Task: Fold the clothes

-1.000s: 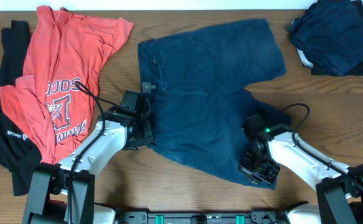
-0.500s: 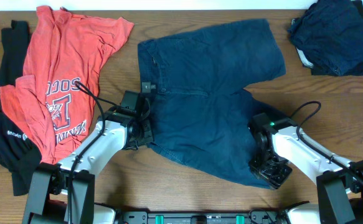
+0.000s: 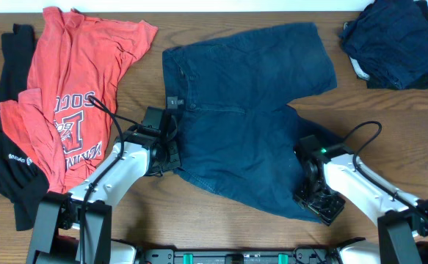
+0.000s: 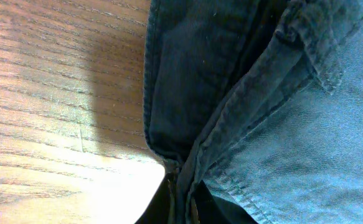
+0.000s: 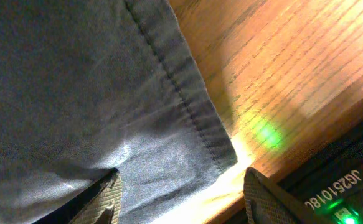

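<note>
The hem corner is lying loose between my right gripper's open fingers. My right gripper should pinch the cloth [image 5: 184,177] beside it before both grippers fold the shorts.
Dark navy shorts [image 3: 250,110] lie spread flat at the table's middle, waistband to the left. My left gripper [image 3: 171,154] is shut on the waistband's near corner. The left wrist view shows the folded denim [image 4: 281,124] pinched between the jaws of that gripper [image 4: 182,199]. At the shorts' near right leg, my right gripper [image 3: 318,205] stands open. In the right wrist view the hem corner [image 5: 193,124] lies on the wood between the spread fingers [image 5: 106,202] of the right gripper [image 5: 181,199], and neither finger grips it.
A red T-shirt [image 3: 74,81] with white lettering lies crumpled at the left. A black garment [image 3: 8,169] runs along the left edge. A dark bundle of fabric [image 3: 397,40] sits at the back right corner. The table's front edge is just below my right gripper.
My right gripper, already open, has moved over the corner of the shorts' leg hem, shifting slightly right toward the front edge. The left gripper has stayed put.
</note>
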Controlling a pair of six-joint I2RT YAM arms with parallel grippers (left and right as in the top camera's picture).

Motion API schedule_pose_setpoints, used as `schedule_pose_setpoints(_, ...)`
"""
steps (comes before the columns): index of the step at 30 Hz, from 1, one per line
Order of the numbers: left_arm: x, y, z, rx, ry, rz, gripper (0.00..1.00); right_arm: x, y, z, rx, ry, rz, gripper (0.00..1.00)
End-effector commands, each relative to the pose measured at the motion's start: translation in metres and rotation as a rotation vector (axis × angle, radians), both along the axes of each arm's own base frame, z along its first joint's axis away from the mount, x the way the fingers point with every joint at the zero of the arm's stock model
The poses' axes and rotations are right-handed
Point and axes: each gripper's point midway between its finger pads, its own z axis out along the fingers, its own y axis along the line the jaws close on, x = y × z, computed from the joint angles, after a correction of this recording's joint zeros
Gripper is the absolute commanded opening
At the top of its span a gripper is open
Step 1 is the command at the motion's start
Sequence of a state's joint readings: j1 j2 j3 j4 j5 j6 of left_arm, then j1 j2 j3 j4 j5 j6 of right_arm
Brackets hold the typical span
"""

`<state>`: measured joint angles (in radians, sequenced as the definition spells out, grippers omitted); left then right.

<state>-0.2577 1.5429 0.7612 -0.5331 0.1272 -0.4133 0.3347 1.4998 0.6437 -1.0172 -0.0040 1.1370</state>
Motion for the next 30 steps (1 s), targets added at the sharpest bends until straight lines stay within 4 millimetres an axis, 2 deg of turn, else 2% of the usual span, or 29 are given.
schedule_pose_setpoints(1, -0.001, 0.006, -0.003, 0.026, 0.001, -0.002, 0.06, -0.010, -0.003, -0.022, -0.005, 0.018, -0.034, 0.63)
schedule_pose_setpoints(6, -0.001, 0.006, -0.003, 0.026, 0.001, -0.002, 0.06, -0.020, 0.001, -0.027, 0.010, 0.033, -0.018, 0.59)
schedule_pose_setpoints(12, -0.001, 0.006, -0.003, 0.026, 0.002, -0.002, 0.06, -0.020, 0.015, -0.042, 0.066, -0.015, 0.027, 0.55)
schedule_pose_setpoints(19, -0.001, 0.006, -0.003, 0.026, 0.002, -0.002, 0.06, -0.038, 0.024, -0.046, 0.120, 0.030, 0.045, 0.56)
schedule_pose_setpoints(22, -0.001, 0.006, -0.003, 0.026, 0.002, -0.002, 0.06, -0.038, 0.030, -0.047, 0.153, 0.026, 0.056, 0.56)
schedule_pose_setpoints(23, -0.001, 0.006, -0.003, 0.026, 0.002, -0.002, 0.06, -0.038, 0.031, -0.047, 0.156, 0.027, 0.056, 0.52)
schedule_pose_setpoints(24, -0.001, 0.006, -0.003, 0.026, 0.002, -0.002, 0.06, -0.038, 0.031, -0.047, 0.155, 0.026, 0.056, 0.42)
schedule_pose_setpoints(25, -0.001, 0.006, -0.003, 0.026, 0.001, -0.002, 0.07, -0.038, 0.031, -0.047, 0.157, 0.027, 0.055, 0.18)
schedule_pose_setpoints(27, -0.001, 0.006, -0.003, 0.026, 0.001, -0.002, 0.06, -0.039, 0.034, -0.046, 0.172, 0.032, 0.051, 0.01)
schedule_pose_setpoints(30, 0.000, 0.006, -0.003, 0.025, -0.002, -0.003, 0.06, -0.039, 0.039, -0.045, 0.203, 0.039, 0.054, 0.01)
